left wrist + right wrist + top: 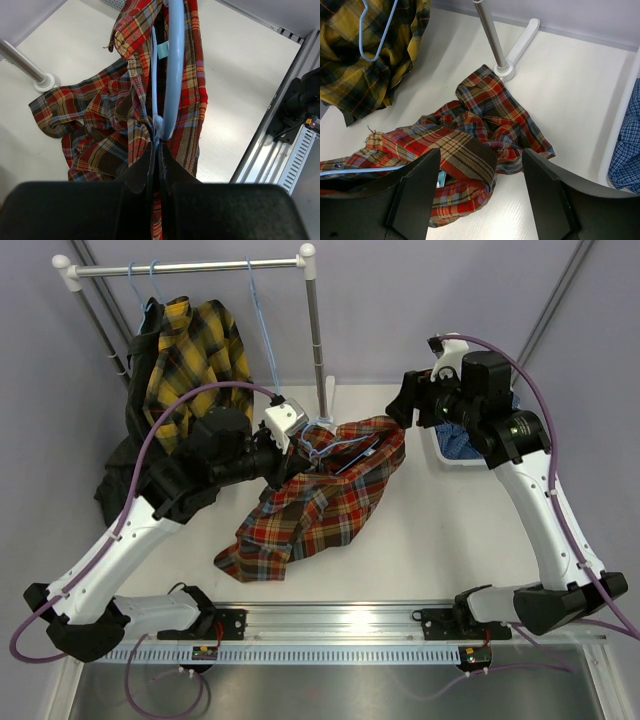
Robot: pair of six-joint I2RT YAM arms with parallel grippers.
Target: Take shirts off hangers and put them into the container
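Observation:
My right gripper should pinch the collar's folded end (475, 159) before my left gripper pulls the light-blue hanger out, because the hanger still runs into the red shirt's collar.
The red-orange-navy plaid shirt (320, 502) lies crumpled mid-table, with a light-blue hanger (338, 446) still running into its collar. My left gripper (308, 437) is shut on that hanger (172, 75) near its neck, and the shirt (100, 125) hangs below it. My right gripper (402, 408) is open and empty just above the shirt's right end (485, 110), its fingers (415, 195) spread to either side of the cloth. The white container (440, 452) at the right holds the blue check shirt (627, 150). The yellow-black plaid shirt (195, 355) and the black shirt (115, 480) hang on the rail.
The white-and-metal rail (190, 268) spans the back, and its right post (490, 35) and foot stand just behind the red shirt. An empty light-blue hanger (262, 330) dangles from the rail. A metal track (330, 615) runs along the near table edge.

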